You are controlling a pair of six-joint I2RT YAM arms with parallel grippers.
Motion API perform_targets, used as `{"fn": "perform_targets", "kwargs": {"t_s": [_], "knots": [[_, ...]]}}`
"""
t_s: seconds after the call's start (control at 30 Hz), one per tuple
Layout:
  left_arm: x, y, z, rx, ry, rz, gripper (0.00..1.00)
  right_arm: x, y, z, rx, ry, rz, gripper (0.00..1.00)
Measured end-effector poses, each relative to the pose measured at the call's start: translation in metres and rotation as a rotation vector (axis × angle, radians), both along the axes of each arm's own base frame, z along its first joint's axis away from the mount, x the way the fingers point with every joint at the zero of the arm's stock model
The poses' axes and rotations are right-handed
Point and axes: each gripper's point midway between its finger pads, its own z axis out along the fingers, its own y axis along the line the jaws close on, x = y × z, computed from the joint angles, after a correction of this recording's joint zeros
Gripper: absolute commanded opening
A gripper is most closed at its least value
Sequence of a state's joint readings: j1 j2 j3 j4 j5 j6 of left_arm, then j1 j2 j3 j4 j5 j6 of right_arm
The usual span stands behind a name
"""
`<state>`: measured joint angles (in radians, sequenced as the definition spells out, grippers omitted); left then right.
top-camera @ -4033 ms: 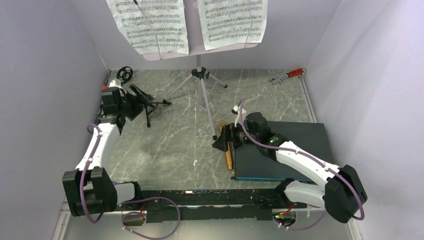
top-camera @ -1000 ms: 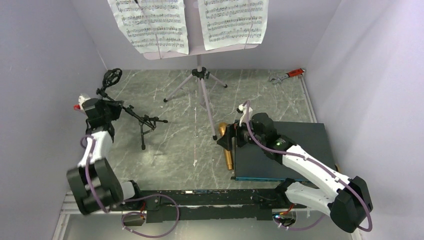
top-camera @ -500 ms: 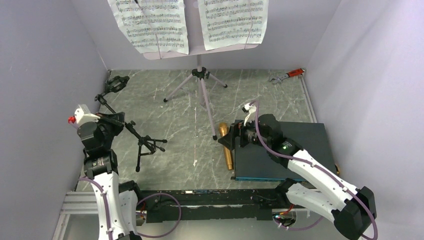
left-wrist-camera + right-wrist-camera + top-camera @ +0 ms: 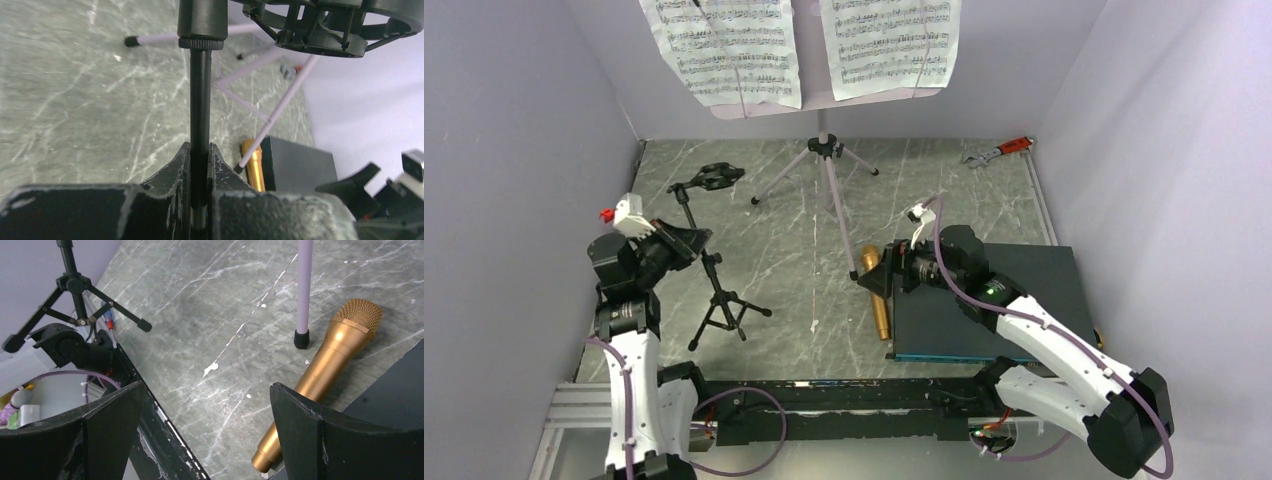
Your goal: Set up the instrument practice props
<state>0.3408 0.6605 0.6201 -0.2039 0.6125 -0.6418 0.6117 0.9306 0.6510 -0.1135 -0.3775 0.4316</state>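
Next, I let go of the black mic stand with my left gripper on the marble table [image 4: 772, 314], between the gold microphone and my left gripper. The stand's feet are still off the table, so it's too early to open.
The pale music stand's silver tripod [image 4: 824, 170] rises at the back centre and carries two white sheet-music pages [image 4: 724, 50]. My left gripper [image 4: 686, 240] is shut on the pole of the black mic stand [image 4: 716, 285], which is held strongly tilted, its top leaning to the back, with its feet off the table. Its ring mount [image 4: 714, 177] is on top. In the left wrist view the pole [image 4: 201, 100] runs up between the shut left gripper [image 4: 200, 150] toward the ring mount [image 4: 330, 25]. The gold microphone [image 4: 879, 295] lies flat beside a tripod foot. My right gripper [image 4: 207, 390] hangs open over the table, the microphone [image 4: 325, 370] by its right finger.
A dark flat board [image 4: 1014, 300] lies at the right, touching the microphone's side. A red-handled wrench [image 4: 999, 150] rests in the far right corner. Lilac walls close in on three sides. The black base rail [image 4: 824, 395] runs along the near edge.
My left arm has swung the mic stand from a slanted pose by the left wall to one leaning to the back, farther right, ring mount on top. The right gripper has risen a little.
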Motion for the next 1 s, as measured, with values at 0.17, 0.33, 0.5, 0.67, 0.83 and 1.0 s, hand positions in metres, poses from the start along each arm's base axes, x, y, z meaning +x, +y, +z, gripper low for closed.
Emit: {"fn": "perform_targets", "kwargs": {"t_s": [0.17,0.33,0.5,0.67,0.83,1.0], "knots": [[0.002,-0.038,-0.011,0.034,0.035,-0.170,0.03,0.008,-0.002,-0.004,0.037,0.038,-0.001,1.00],[0.000,-0.095,-0.011,0.126,0.030,-0.372,0.03,0.015,-0.008,-0.009,0.091,0.083,-0.008,1.00],[-0.001,-0.148,-0.012,0.259,0.012,-0.516,0.03,0.017,-0.014,-0.015,0.126,0.117,-0.015,1.00],[-0.005,-0.186,-0.020,0.444,-0.042,-0.555,0.03,0.019,-0.021,-0.021,0.143,0.131,-0.032,1.00],[0.003,-0.201,-0.011,0.548,-0.170,-0.476,0.03,0.019,-0.026,-0.026,0.143,0.138,-0.051,1.00],[0.023,-0.191,-0.004,0.563,-0.281,-0.327,0.03,0.020,-0.027,-0.023,0.146,0.129,-0.054,1.00]]}}
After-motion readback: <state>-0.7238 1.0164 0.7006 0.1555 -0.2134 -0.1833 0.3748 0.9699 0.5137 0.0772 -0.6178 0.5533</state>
